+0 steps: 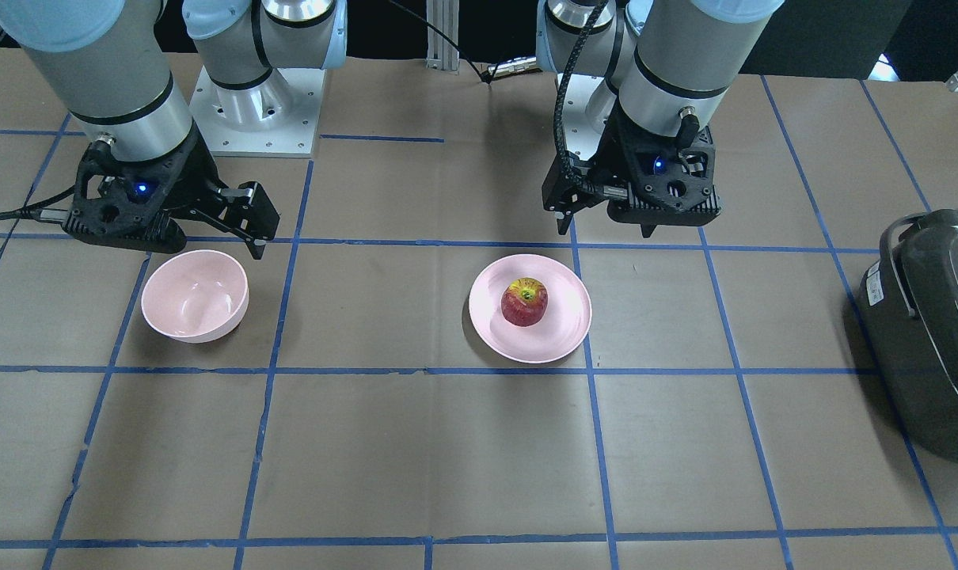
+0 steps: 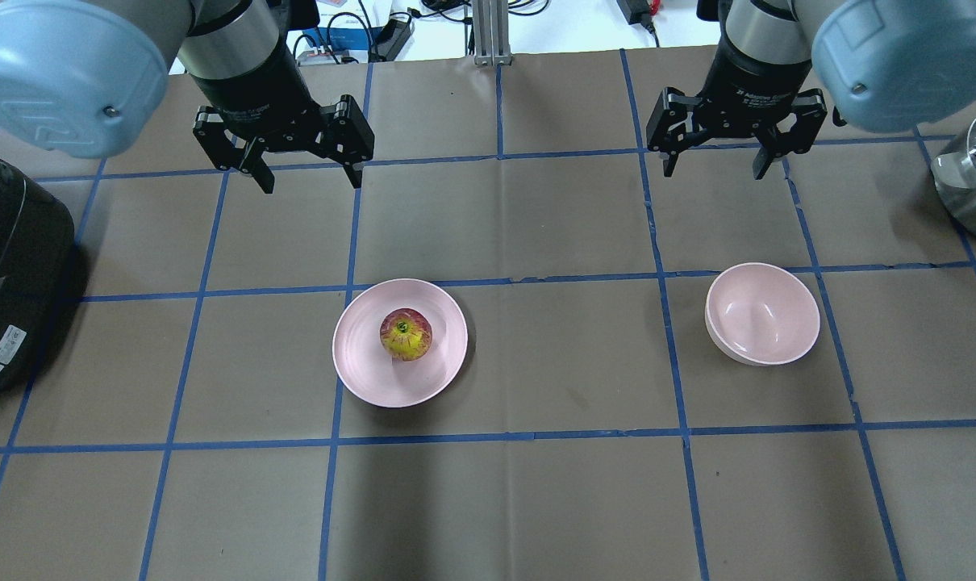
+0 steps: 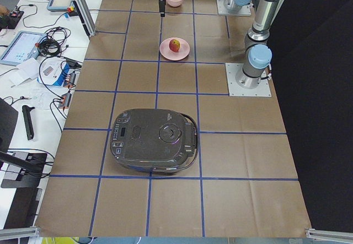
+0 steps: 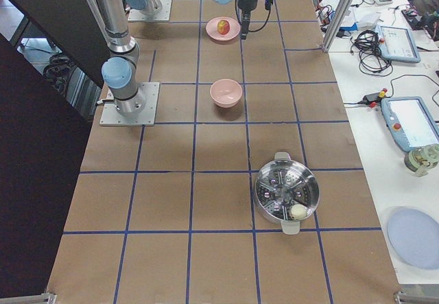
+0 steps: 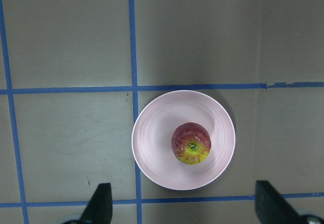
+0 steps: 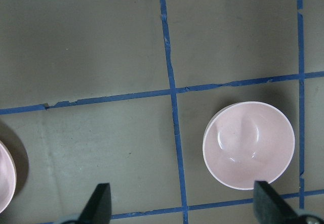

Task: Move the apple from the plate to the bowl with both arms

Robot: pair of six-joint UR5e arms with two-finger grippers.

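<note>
The fingers of my left gripper need to next go down over the flat pink plate and close on the sides of the red apple (image 1: 524, 304) (image 5: 191, 143).
The red apple (image 1: 524, 301) with a yellow-green top sits on the flat pink plate (image 1: 487, 326) near the table's middle. In the overhead view the apple (image 2: 406, 335) lies a little off the centre of the plate (image 2: 359, 367). The deep pink bowl (image 2: 762, 315) stands empty to the left in the front view (image 1: 195, 297). My left gripper (image 2: 310, 173) is open and empty, held above the table behind the plate. My right gripper (image 2: 714, 165) is open and empty behind the bowl. The left wrist view looks straight down on the apple (image 5: 191, 143); the right wrist view shows the bowl (image 6: 248, 143).
A black rice cooker (image 2: 4, 274) stands at the table's left end. A steel steamer pot (image 2: 972, 173) stands at the right end. Blue tape lines grid the brown table cover. Cables and devices lie on a side bench beyond the table.
</note>
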